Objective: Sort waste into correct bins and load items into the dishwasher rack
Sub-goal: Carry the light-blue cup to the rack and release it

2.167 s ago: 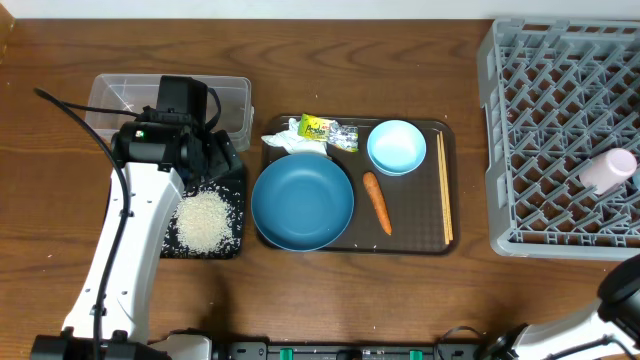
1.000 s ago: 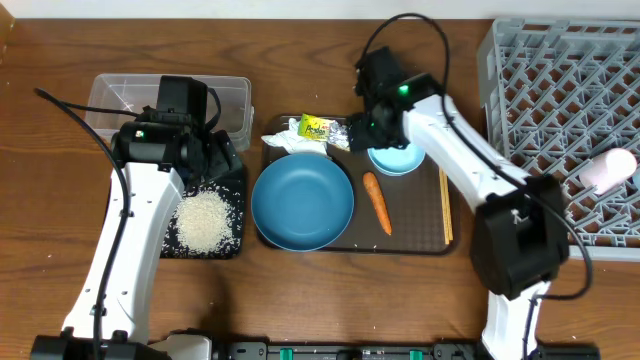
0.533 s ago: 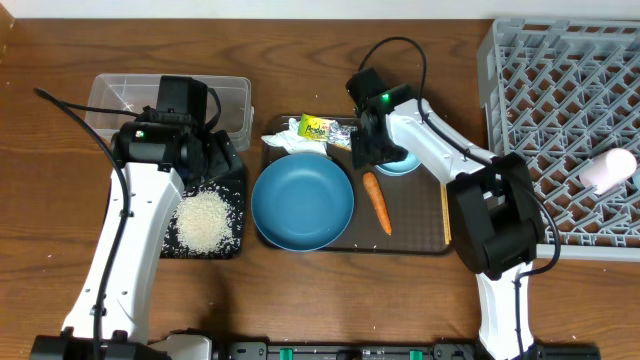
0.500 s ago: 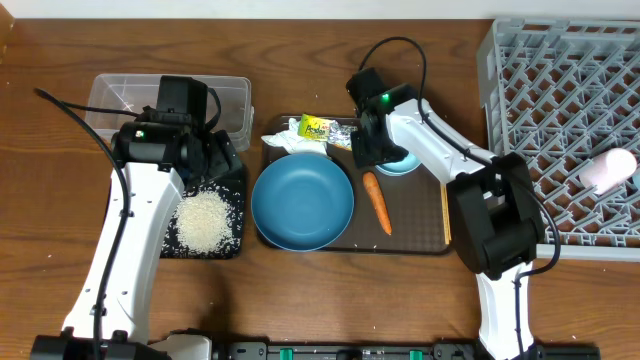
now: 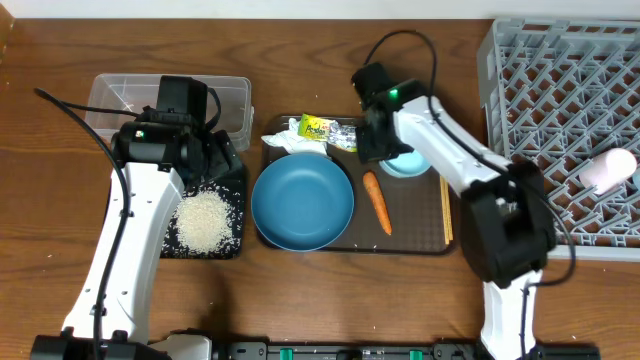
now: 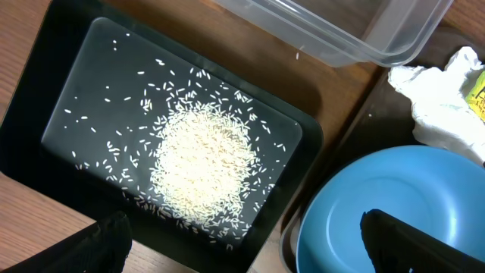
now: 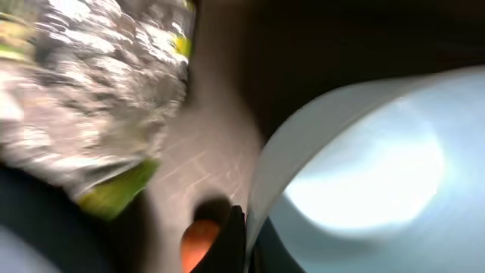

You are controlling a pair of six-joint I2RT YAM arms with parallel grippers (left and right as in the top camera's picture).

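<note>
The light-blue cup, held by my right gripper above the brown tray, is to go in the grey rack [image 5: 578, 95], just behind the small pale cup. Next, my right gripper will carry it over and let go of it there.
My right gripper [image 5: 383, 148] [image 7: 244, 227] is shut on the rim of the light-blue cup [image 5: 407, 161] [image 7: 356, 174], holding it just above the brown tray [image 5: 420, 232]. The snack wrapper [image 5: 326, 130] [image 7: 114, 91] and tissue [image 5: 283, 141] lie just left of it. The carrot [image 5: 376, 201] [image 7: 198, 241] lies below it. The wide blue bowl [image 5: 302, 202] [image 6: 379, 205] and chopsticks [image 5: 445, 195] rest on the same tray. My left gripper [image 6: 242, 243] hangs open over the black tray [image 5: 236, 190] [image 6: 76, 53], which holds the rice [image 5: 205, 218] [image 6: 201, 163].
The clear tub [image 5: 120, 95] [image 6: 341, 30] stands behind the black tray. The grey rack [image 5: 545, 140] fills the right side, with a small pale cup [image 5: 607, 170] lying in it. My left arm covers part of the tub and black tray.
My right arm swung in from the right to the light-blue cup and its jaws closed on the rim. The cup shifted slightly right. The left arm stayed still.
</note>
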